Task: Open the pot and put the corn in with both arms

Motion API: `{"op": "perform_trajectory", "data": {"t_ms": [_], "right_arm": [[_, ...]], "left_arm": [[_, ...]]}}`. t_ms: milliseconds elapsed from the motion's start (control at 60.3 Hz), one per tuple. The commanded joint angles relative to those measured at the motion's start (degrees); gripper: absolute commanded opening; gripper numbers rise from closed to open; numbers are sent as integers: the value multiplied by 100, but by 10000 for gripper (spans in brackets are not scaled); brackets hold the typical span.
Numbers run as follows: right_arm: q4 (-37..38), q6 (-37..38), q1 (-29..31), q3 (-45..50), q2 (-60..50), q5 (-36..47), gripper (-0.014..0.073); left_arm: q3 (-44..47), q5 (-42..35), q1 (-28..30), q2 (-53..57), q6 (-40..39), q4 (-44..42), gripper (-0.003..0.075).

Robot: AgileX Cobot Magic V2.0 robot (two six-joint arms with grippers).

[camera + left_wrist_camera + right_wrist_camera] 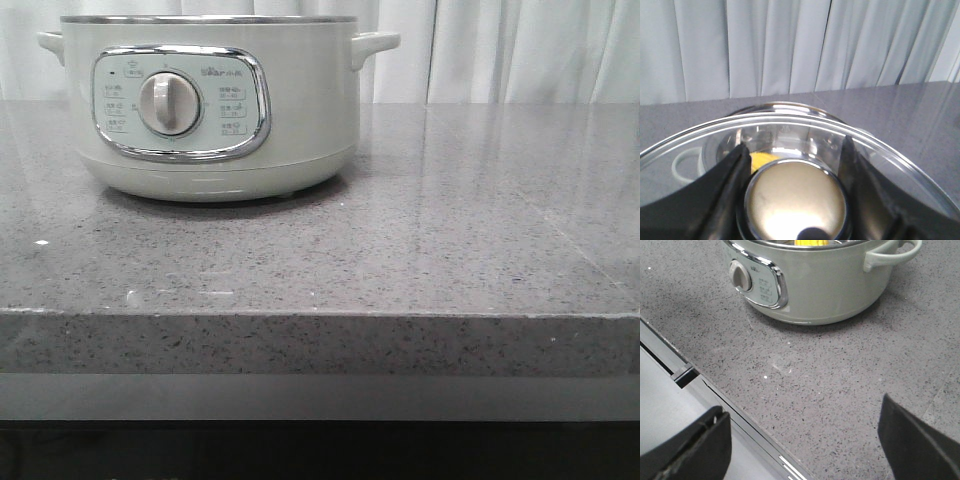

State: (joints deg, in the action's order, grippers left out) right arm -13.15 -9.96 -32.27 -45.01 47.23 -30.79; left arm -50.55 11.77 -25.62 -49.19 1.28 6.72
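I should use my left gripper to set the glass lid down on the open rim of the cream-green pot (207,14) (777,140), so it covers the corn.
The cream-green pot (210,100) stands at the far left of the table, dial facing me; it also shows in the right wrist view (825,285). The yellow corn (810,242) lies inside it. In the left wrist view my left gripper (795,150) is shut on the round metal knob (795,200) of a glass lid (890,155). The corn (762,161) and the pot's handle (685,167) show through the glass below. My right gripper (802,410) is open and empty over the table's front edge, well short of the pot. Neither gripper shows in the front view.
The grey speckled table (450,220) stretches right of the pot. Its front edge with a metal strip (715,390) runs under my right gripper. A white curtain (500,50) hangs behind the table.
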Motion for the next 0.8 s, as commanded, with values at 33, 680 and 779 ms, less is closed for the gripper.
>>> {"op": "perform_trajectory", "data": {"t_ms": [33, 680, 779], "right_arm": [[-4, -61, 7, -141, -52, 363, 614], [-4, -61, 7, -141, -52, 363, 614], [-4, -61, 7, -141, -52, 363, 614]], "left_arm": [[-516, -1352, 1, -538, -33, 83, 148], [-2619, -1365, 1, -3357, -33, 61, 148], [-2857, -1367, 1, -3656, -33, 49, 148]]}}
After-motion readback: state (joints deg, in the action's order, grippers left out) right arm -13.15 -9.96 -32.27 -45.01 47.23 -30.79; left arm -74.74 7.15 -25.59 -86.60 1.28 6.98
